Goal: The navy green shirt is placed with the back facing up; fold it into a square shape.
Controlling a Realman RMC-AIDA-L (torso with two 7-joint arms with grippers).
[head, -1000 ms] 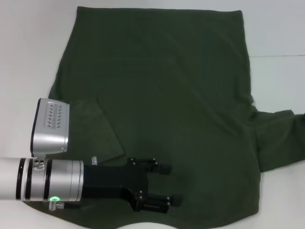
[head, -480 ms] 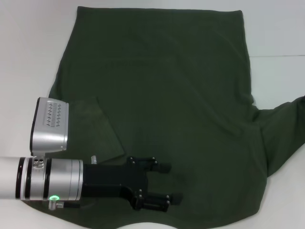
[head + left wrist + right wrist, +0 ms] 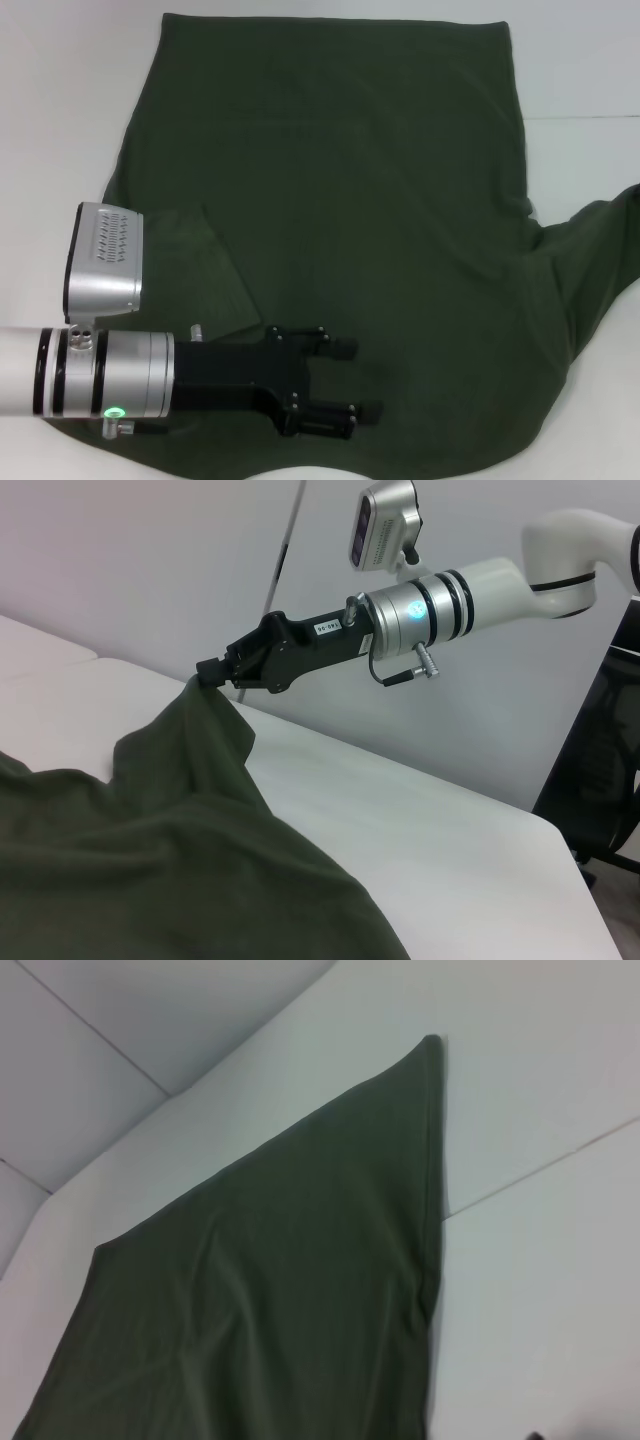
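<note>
Next, I release the raised sleeve, now held up off the table, with my right gripper on the shirt's body [image 3: 458,246] opposite the folded sleeve, near the shirt's side edge.
The navy green shirt [image 3: 360,200] lies spread, plain side up, on the white table [image 3: 60,120]. Its left sleeve [image 3: 200,270] is folded inward over the body. My left gripper [image 3: 358,380] hovers open over the shirt's near neckline area with nothing between its fingers. The right gripper [image 3: 210,670] shows only in the left wrist view, shut on the tip of the right sleeve [image 3: 215,730] and holding it raised off the table. In the head view that sleeve [image 3: 610,230] rises out past the right edge. The right wrist view shows shirt fabric [image 3: 280,1300] below.
White table surface [image 3: 430,820] extends on the right side of the shirt, with a seam line [image 3: 580,118] across it. A dark stand [image 3: 600,760] is beyond the table's far edge in the left wrist view.
The right sleeve has been pulled up off the table, rising toward the head view's right edge. The left arm has barely moved.
</note>
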